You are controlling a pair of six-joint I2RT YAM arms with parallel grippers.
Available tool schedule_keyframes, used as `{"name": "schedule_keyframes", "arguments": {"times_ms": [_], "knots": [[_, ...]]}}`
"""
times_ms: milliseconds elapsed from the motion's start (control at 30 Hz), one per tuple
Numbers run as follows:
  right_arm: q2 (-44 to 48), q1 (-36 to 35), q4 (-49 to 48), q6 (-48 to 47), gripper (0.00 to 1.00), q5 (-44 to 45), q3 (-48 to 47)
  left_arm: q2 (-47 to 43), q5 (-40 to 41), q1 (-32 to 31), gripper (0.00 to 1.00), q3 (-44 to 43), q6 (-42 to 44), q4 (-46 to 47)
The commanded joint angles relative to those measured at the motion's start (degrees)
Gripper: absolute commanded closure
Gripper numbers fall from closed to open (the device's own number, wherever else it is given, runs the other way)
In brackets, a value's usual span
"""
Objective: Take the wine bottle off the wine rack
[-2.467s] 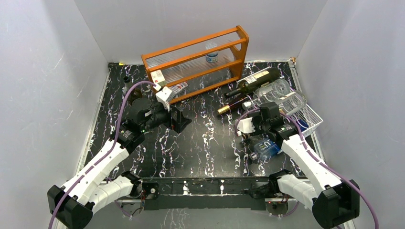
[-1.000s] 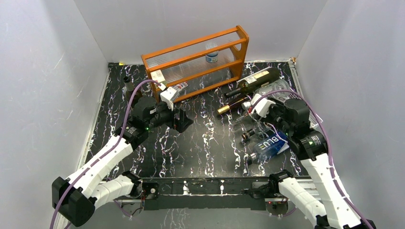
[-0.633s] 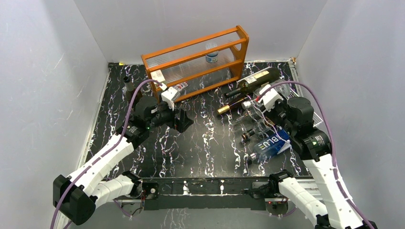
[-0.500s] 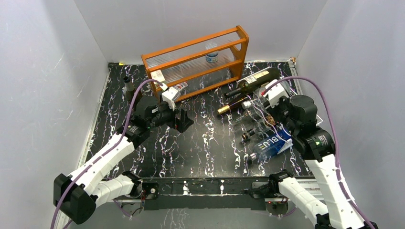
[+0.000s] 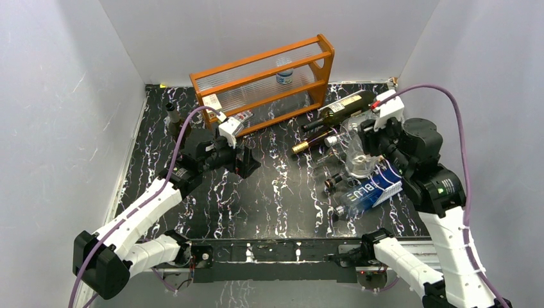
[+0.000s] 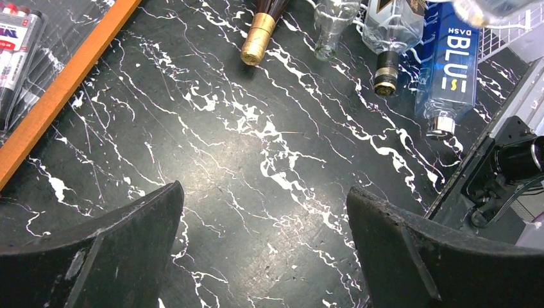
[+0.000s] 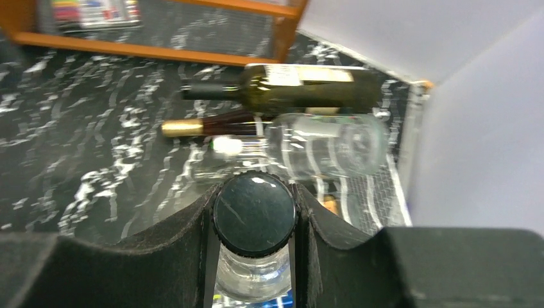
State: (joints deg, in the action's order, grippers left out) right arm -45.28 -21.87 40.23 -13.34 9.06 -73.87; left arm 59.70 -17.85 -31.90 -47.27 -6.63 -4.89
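Note:
My right gripper is going to set the clear glass wine bottle down upright on the bare table (image 5: 259, 179) (image 7: 61, 169), beside my left gripper.
My right gripper (image 5: 371, 138) (image 7: 255, 215) is shut on the neck of a clear glass wine bottle (image 5: 360, 162), just under its black cap (image 7: 254, 216). The bottle hangs neck-up, lifted off the table at the right. The white wire wine rack (image 7: 371, 200) (image 6: 508, 31) lies below and behind it; my right arm covers it in the top view. A clear bottle (image 7: 327, 144) lies on its side at the rack's far end. My left gripper (image 5: 247, 160) (image 6: 264, 212) is open over bare table, holding nothing.
A dark green bottle (image 5: 343, 108), a gold-capped bottle (image 5: 312, 142), a black-capped clear bottle (image 5: 333, 181) and a blue DASH BLUE bottle (image 5: 371, 190) lie beside the rack. An orange wooden shelf (image 5: 263, 83) stands at the back. A small dark bottle (image 5: 170, 112) stands back left.
My right arm has risen and swung towards the back right, carrying the clear bottle up until it hangs upright. The left arm has hardly moved.

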Motion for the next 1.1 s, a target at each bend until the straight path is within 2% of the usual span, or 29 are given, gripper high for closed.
{"name": "schedule_keyframes", "arguments": {"times_ms": [0, 200, 367, 467, 600, 667, 833, 1000, 1067], "knots": [[-1.7, -0.7, -13.0, 6.6, 1.0, -12.3, -4.1, 0.0, 0.4, -0.3, 0.02, 0.0, 0.1, 0.2], [-7.5, -0.7, -15.6, 14.5, 1.0, -25.1, -4.0, -0.5, 2.4, -0.2, 0.02, -0.3, -0.3, -0.8], [-10.1, -2.6, -27.3, 18.2, 1.0, -30.8, 1.0, -3.2, 5.6, -0.2, 0.02, -1.2, -5.5, -5.3], [-12.5, -9.4, -34.3, 16.1, 1.0, -27.7, 4.0, -6.6, 7.7, -0.3, 0.02, -1.4, -9.9, -8.9], [-20.7, -26.4, -38.4, 6.6, 1.0, -14.7, 4.3, -10.5, 10.3, -0.3, 0.02, -3.3, -13.6, -15.3], [-24.8, -30.5, -42.8, 4.3, 1.0, -10.2, 4.6, -12.4, 12.5, -0.2, 0.02, -4.6, -14.2, -18.7], [-33.8, -32.8, -50.9, 6.7, 1.0, -7.3, 2.8, -17.3, 19.2, -0.2, 0.02, -6.7, -15.2, -25.9], [-36.7, -33.4, -54.9, 9.0, 1.0, -4.9, 4.4, -21.2, 20.6, -0.2, 0.02, -7.0, -17.6, -28.5], [-36.8, -33.5, -55.8, 9.8, 0.9, -4.8, 6.2, -21.9, 20.4, -0.3, 0.02, -6.5, -18.7, -28.3]]}}
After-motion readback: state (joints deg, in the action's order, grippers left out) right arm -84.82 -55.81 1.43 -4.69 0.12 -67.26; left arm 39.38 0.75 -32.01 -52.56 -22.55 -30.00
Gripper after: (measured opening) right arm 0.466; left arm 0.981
